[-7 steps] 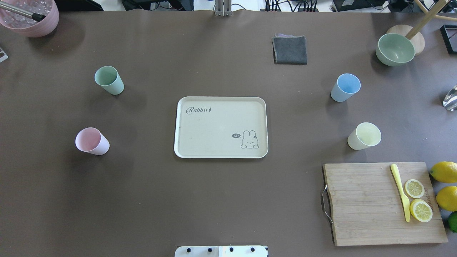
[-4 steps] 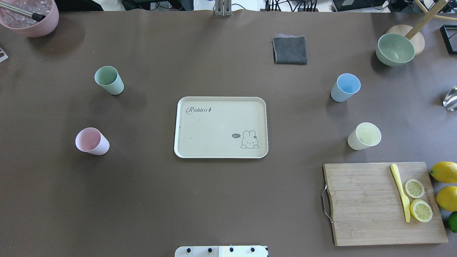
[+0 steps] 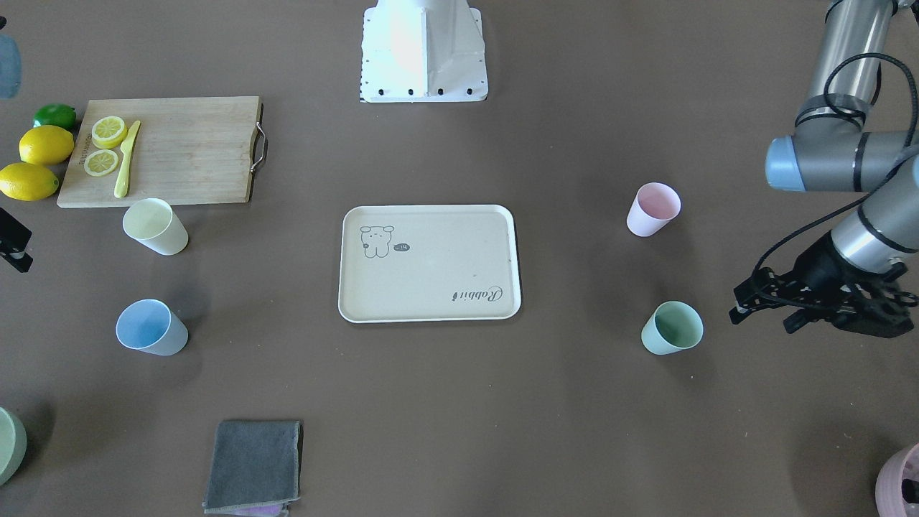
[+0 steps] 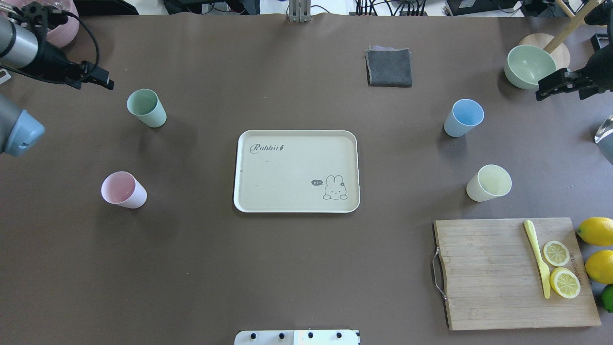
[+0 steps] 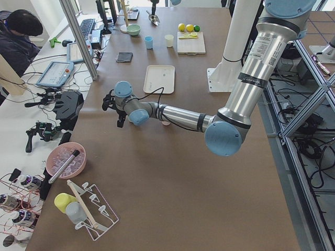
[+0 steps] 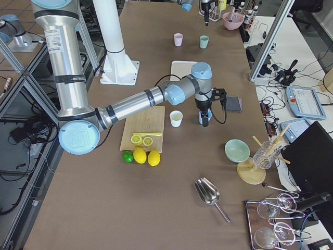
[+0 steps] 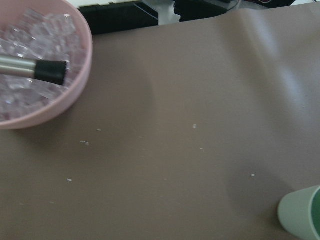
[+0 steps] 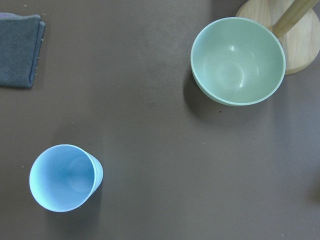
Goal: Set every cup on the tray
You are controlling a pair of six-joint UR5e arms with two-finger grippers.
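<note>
I should move my right gripper to the pale yellow cup and close on the cup's rim point(image 3: 125, 222) on the side away from the tray.
The cream Rabbit tray point(image 4: 287, 177) lies mid-table with nothing on it. All four cups stand upright on the table around it. The mint green cup point(image 4: 146, 108) and pink cup point(image 4: 123, 189) are on its left, the light blue cup point(image 4: 463, 117) and pale yellow cup point(image 4: 488, 182) on its right. My left gripper point(image 4: 91, 79) hovers up-left of the mint cup, looks open and holds nothing; the cup's rim shows in the left wrist view point(image 7: 302, 215). My right gripper point(image 4: 572, 84) hovers right of the blue cup point(image 8: 65, 177), looks open and holds nothing.
A green bowl point(image 4: 530, 66) and a wooden stand point(image 4: 562, 50) sit behind the right gripper. A mauve pot of ice point(image 7: 30, 65) is at the far left corner. A grey cloth point(image 4: 389, 67) lies behind the tray. A cutting board point(image 4: 488, 273) with knife and lemon slices is front right.
Both arms have come into the overhead view, the left at the top left and the right at the top right. The cups and the tray have not moved.
</note>
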